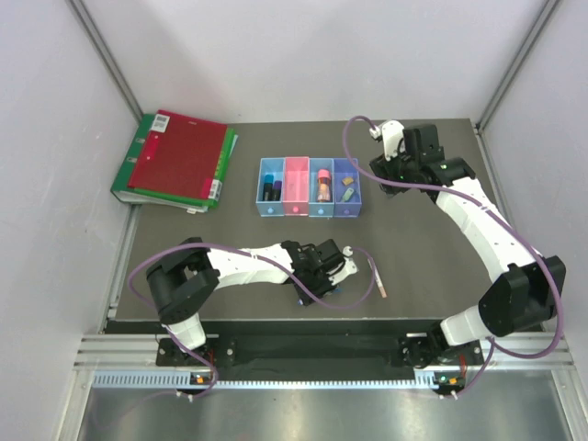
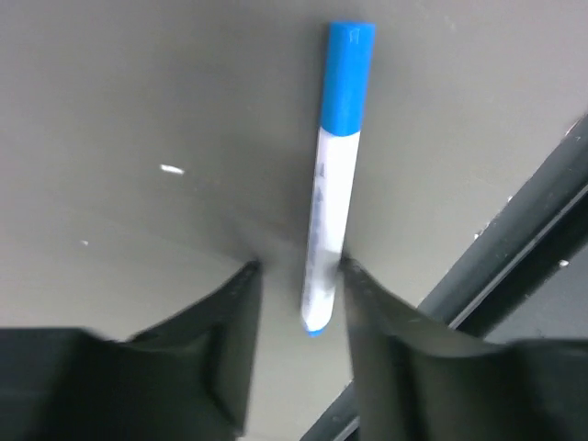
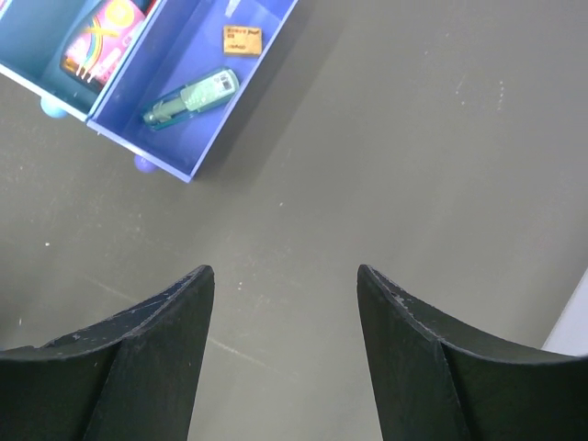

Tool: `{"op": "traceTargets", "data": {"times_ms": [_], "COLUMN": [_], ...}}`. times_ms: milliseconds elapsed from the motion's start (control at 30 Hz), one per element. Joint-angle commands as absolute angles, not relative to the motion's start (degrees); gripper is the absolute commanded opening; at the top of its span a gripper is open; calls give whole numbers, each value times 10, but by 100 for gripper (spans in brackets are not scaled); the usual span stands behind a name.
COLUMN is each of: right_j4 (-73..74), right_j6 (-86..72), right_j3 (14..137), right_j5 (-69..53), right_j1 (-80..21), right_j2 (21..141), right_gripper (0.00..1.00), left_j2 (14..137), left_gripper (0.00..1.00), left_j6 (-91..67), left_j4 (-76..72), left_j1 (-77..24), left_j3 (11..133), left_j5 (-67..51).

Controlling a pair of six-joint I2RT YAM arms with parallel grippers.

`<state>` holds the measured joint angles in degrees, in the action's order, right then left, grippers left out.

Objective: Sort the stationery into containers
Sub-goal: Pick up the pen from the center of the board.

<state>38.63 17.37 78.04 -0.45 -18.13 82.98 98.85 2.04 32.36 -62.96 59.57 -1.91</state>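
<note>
My right gripper moves to the thin pinkish pen next and grips the pen's white far end (image 1: 371, 263), next to my left gripper.
A white blue-capped pen (image 2: 335, 175) lies on the dark table. My left gripper (image 2: 299, 271) is open and low over its white end, with the right finger touching the pen and a gap on the left side. In the top view the left gripper (image 1: 317, 288) is at the near middle and hides the pen. A thin pinkish pen (image 1: 377, 276) lies to its right. My right gripper (image 3: 285, 276) is open and empty, just right of the four bins (image 1: 310, 213). The purple bin (image 3: 175, 158) holds a green marker (image 3: 190, 98) and a tan block (image 3: 243, 39).
The left light blue bin holds two highlighters (image 1: 269, 189). The third bin holds the pink-capped brown bottle (image 1: 323, 186). Red and green binders (image 1: 175, 161) lie at the back left. The table's front edge (image 2: 514, 230) runs close to the right of the white pen.
</note>
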Motion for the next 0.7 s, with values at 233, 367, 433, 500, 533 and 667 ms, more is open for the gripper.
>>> {"op": "traceTargets", "data": {"times_ms": [233,367,433,500,533,667], "right_j4": [364,361,362,366,368,376], "right_j6": [158,155,155,155,155,152], "right_j3": [824,809,799,785,778,742], "right_j5": [-8,-11,-14,-13,-15,-23], "right_j1": [-159,-156,-157,-157,-156,-157], "right_j2": [788,780,778,773,769,753], "right_gripper": [64,64,64,64,64,64], "left_j2": [1046,1048,1046,1030,1023,965], "left_gripper": [13,0,0,0,0,0], "left_j6": [19,23,22,28,33,47], "left_j4": [301,301,301,301,302,309], "left_j1": [-669,-671,-672,-671,-671,-642], "left_j3": [603,603,604,599,592,568], "left_j5": [52,56,69,83,97,113]}}
